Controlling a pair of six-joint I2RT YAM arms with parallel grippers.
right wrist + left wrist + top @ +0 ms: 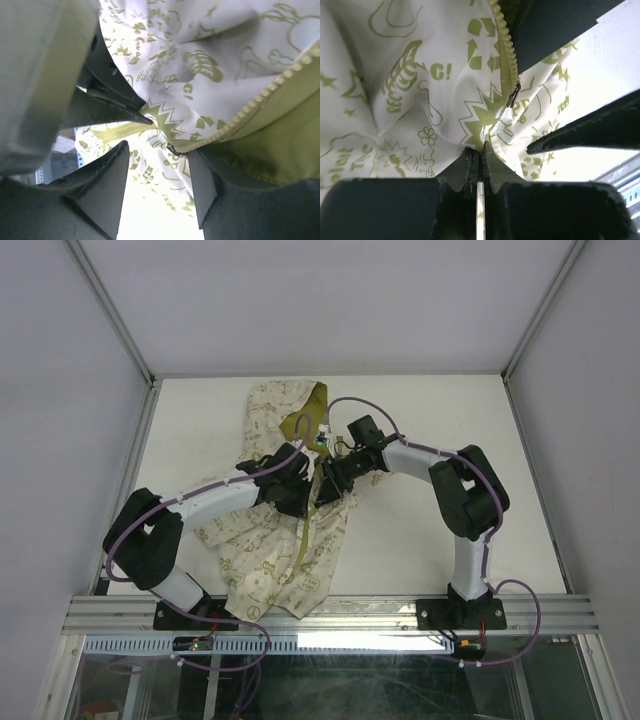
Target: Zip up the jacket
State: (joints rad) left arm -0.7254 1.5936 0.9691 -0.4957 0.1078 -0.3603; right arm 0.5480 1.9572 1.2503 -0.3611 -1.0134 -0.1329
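Next, I open my left gripper, which pinches the jacket's zipper strip just below the slider and crowds my right gripper, and take the printed fabric [443, 127] next to the zipper with it.
The cream jacket [280, 540] with olive-green print lies on the white table, its olive lining [305, 420] showing at the collar. My left gripper [298, 498] is shut on a fold of the jacket's fabric [481, 142] just below the zipper. The zipper teeth [505, 45] run upward and a small dark metal slider [514, 95] hangs on them. My right gripper [325, 485] is open right at the slider [172, 149], which sits close to its right finger [205, 185]. The left gripper's fingers [105, 107] show in the right wrist view.
The white table [420, 420] has grey walls on three sides. An aluminium rail [330, 615] runs along the near edge by both arm bases. The small white piece [322, 438] with a green light by the collar is part of the right gripper's wrist camera.
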